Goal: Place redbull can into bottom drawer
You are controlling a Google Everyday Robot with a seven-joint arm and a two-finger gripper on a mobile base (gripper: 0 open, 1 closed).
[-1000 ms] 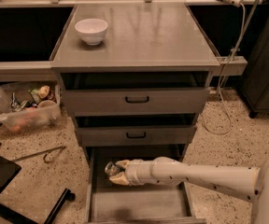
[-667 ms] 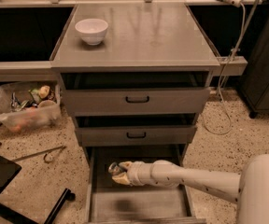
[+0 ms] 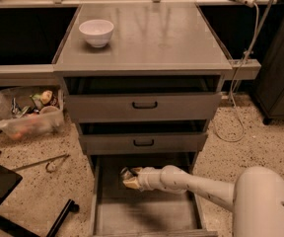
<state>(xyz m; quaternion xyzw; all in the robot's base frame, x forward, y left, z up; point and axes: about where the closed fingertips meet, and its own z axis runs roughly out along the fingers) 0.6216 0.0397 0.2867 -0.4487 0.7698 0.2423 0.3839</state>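
Next, I release the redbull can on the back part of the bottom drawer's grey bottom (image 3: 136, 177).
The bottom drawer (image 3: 147, 212) is pulled open at the foot of the grey cabinet, showing its flat grey floor. My gripper (image 3: 130, 177) reaches in from the right and hangs low over the drawer's back left part. It is shut on the redbull can (image 3: 126, 173), of which only a shiny silvery end shows between the beige fingers (image 3: 133, 183). The can seems to sit just above the drawer floor; I cannot tell whether it touches. My white arm (image 3: 201, 187) runs down to the lower right.
A white bowl (image 3: 96, 31) stands on the cabinet top. Two shallower drawers with black handles (image 3: 144, 104) (image 3: 143, 142) sit slightly open above. A clear bin of clutter (image 3: 26, 113) is on the floor at left, and a cable (image 3: 230, 127) at right.
The gripper with the can has shifted down and toward the back of the drawer. The arm's near part has swung closer to the camera at lower right.
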